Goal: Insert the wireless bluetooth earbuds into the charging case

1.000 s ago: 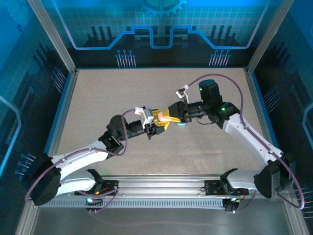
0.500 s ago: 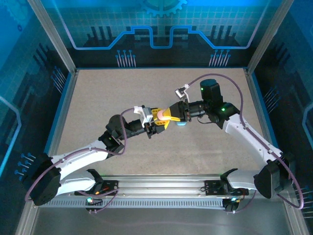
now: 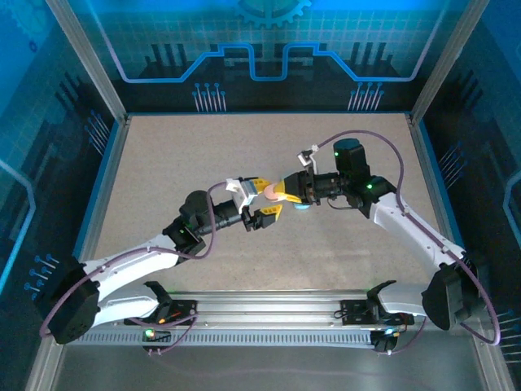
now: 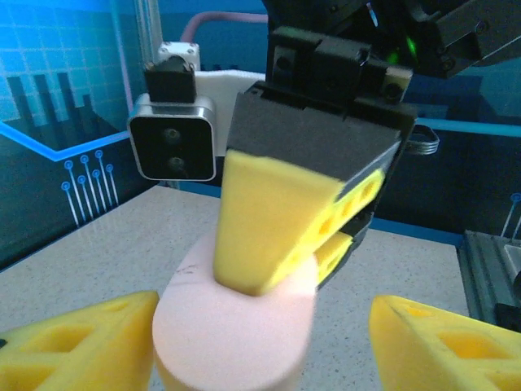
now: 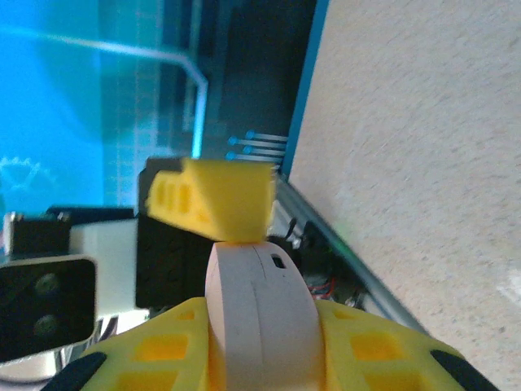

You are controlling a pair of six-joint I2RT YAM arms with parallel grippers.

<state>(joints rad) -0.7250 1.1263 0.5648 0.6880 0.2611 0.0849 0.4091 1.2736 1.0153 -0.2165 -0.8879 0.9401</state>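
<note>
My right gripper is to set the charging case down on the table, at a spot just on the rail side of the small teal object [image 3: 286,229].
A pale pink oval charging case [image 3: 269,190] hangs above the middle of the table, lid closed. My right gripper [image 3: 282,191] is shut on it, its yellow fingers [image 5: 366,352] pressing both flat sides of the case [image 5: 260,314]. My left gripper [image 3: 264,200] is open around the same case [image 4: 236,326]. One of its fingers [image 4: 77,342] lies against the case's edge and the other [image 4: 444,346] stands well apart. In the right wrist view a left fingertip [image 5: 216,204] touches the case's far end. The earbuds are out of view.
A small teal object [image 3: 302,206] lies on the speckled table [image 3: 163,171] just under the right gripper. Blue walls and a metal frame [image 3: 106,163] close in the table on three sides. The rail [image 3: 269,305] with the arm bases runs along the near edge.
The left gripper has opened and let go of the pink case. The right gripper has shut on it, and both arms have shifted slightly.
</note>
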